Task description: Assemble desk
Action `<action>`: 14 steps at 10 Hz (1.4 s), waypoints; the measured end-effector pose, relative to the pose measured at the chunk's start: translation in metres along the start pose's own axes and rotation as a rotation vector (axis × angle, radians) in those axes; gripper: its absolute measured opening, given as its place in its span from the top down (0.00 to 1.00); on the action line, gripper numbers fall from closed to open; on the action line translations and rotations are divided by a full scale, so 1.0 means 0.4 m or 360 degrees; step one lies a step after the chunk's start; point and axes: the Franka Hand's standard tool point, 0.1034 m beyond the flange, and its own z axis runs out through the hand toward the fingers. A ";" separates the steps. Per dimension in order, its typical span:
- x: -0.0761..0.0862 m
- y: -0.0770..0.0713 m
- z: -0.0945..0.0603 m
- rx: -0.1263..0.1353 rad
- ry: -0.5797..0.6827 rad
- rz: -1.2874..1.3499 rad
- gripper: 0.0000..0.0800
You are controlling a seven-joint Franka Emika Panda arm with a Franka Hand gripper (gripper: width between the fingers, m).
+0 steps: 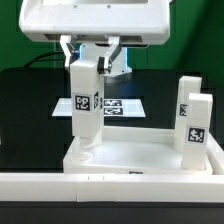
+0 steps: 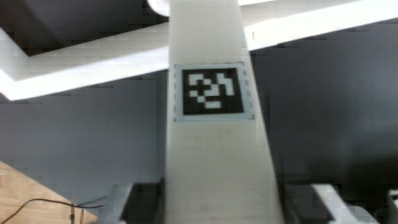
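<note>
My gripper will let go of the upright white leg on the slab's open near corner [image 1: 80,158], just behind the front border rail.
A white square leg [image 1: 84,105] with a black-and-white tag is held upright, its foot just above the near corner of the desk slab [image 1: 140,157] at the exterior view's left. My gripper [image 1: 88,62] is shut on the top of this leg. In the wrist view the leg [image 2: 214,140] runs straight out from between the dark fingers [image 2: 151,205], its tag facing the camera, down toward the slab's white rim [image 2: 54,78]. Two more tagged legs [image 1: 193,122] stand upright close together at the slab's right side.
The marker board [image 1: 122,105] lies flat on the dark table behind the held leg. A long white border rail [image 1: 110,187] runs along the front, just before the slab. The arm's white body [image 1: 95,20] fills the space above.
</note>
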 end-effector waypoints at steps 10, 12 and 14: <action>-0.053 0.024 0.032 -0.0038 -0.0045 -0.0015 0.64; -0.051 0.028 0.035 -0.0043 -0.0042 -0.0013 0.64; -0.063 0.028 0.048 -0.0053 -0.0047 -0.0024 0.64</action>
